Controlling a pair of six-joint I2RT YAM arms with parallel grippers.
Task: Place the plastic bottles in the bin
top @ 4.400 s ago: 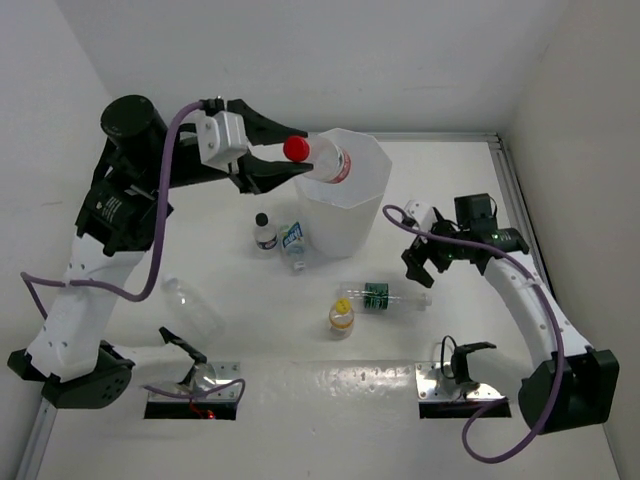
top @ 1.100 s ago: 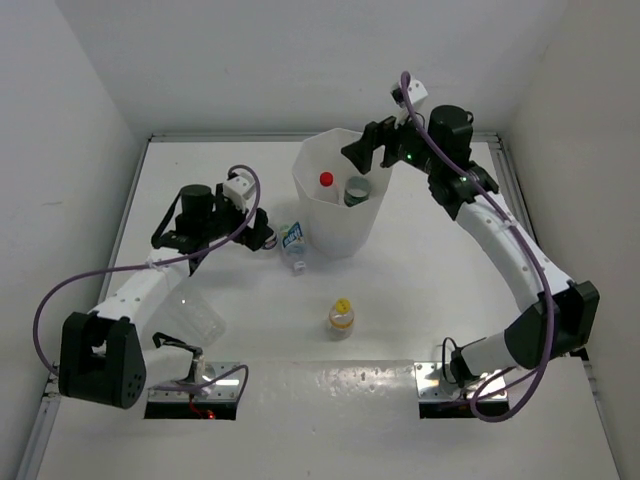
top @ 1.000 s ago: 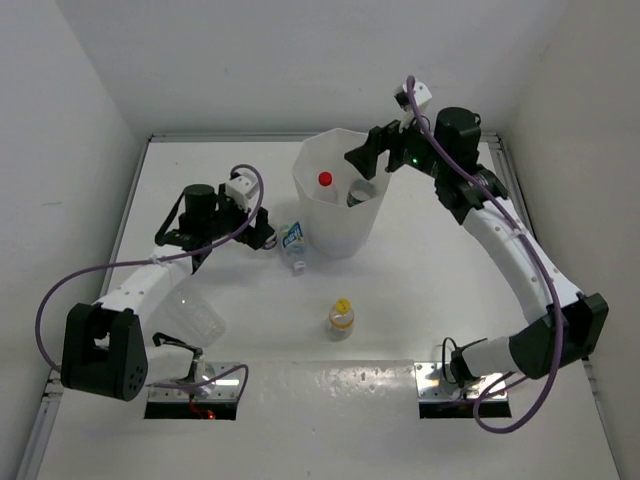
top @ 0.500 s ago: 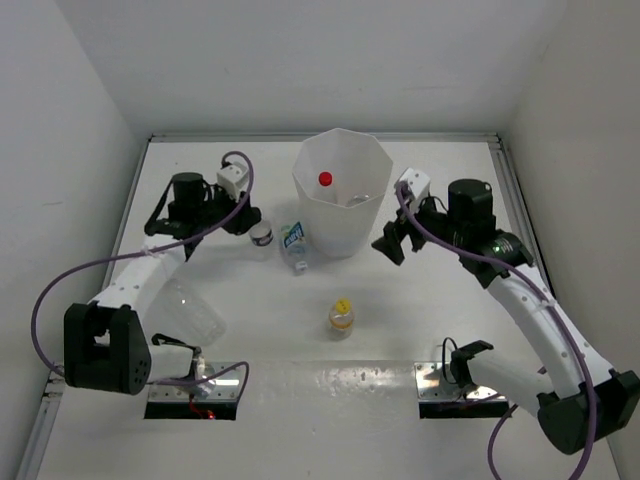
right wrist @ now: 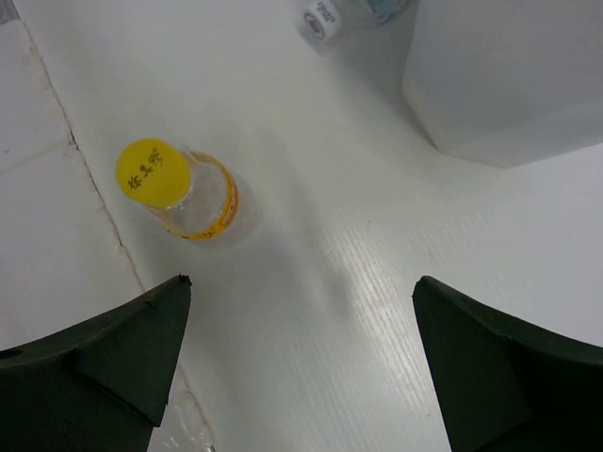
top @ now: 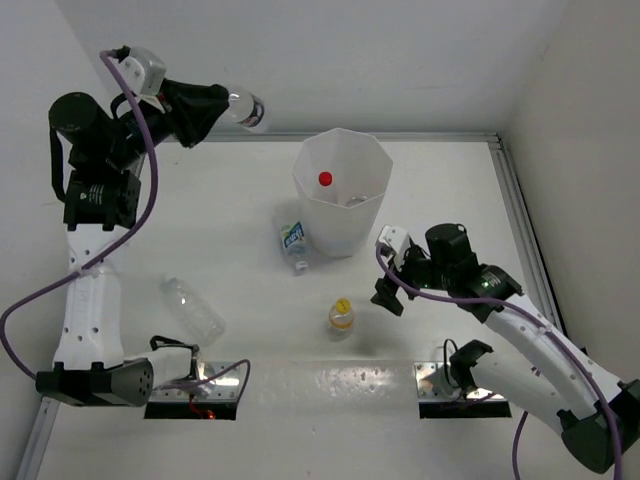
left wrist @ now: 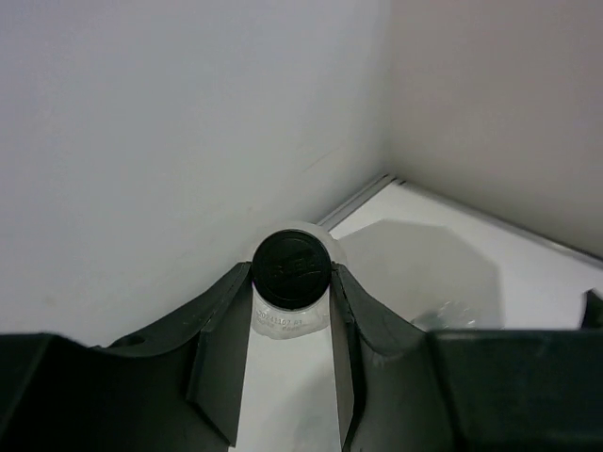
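I should next move my right gripper to the yellow cap (top: 343,305) (right wrist: 153,173) of the upright bottle and close it there.
My left gripper (top: 228,108) is raised high at the back left, left of the bin (top: 342,200), and is shut on a clear black-capped bottle (top: 246,110); in the left wrist view the cap (left wrist: 291,270) sits between the fingers. The white faceted bin holds a red-capped bottle (top: 325,180) and another bottle. My right gripper (top: 385,290) is open and empty, low over the table just right of an upright yellow-capped bottle (top: 341,316), also in the right wrist view (right wrist: 184,191). A blue-labelled bottle (top: 292,242) lies left of the bin. A plain clear bottle (top: 191,306) lies at the front left.
White walls enclose the table on three sides. The blue-labelled bottle's white cap (right wrist: 319,18) and the bin's wall (right wrist: 509,75) show at the top of the right wrist view. Metal mounting plates (top: 460,383) sit at the near edge.
My left gripper took the black-capped bottle from the table left of the bin and lifted it high to the back left. My right gripper moved down from the bin towards the yellow-capped bottle.
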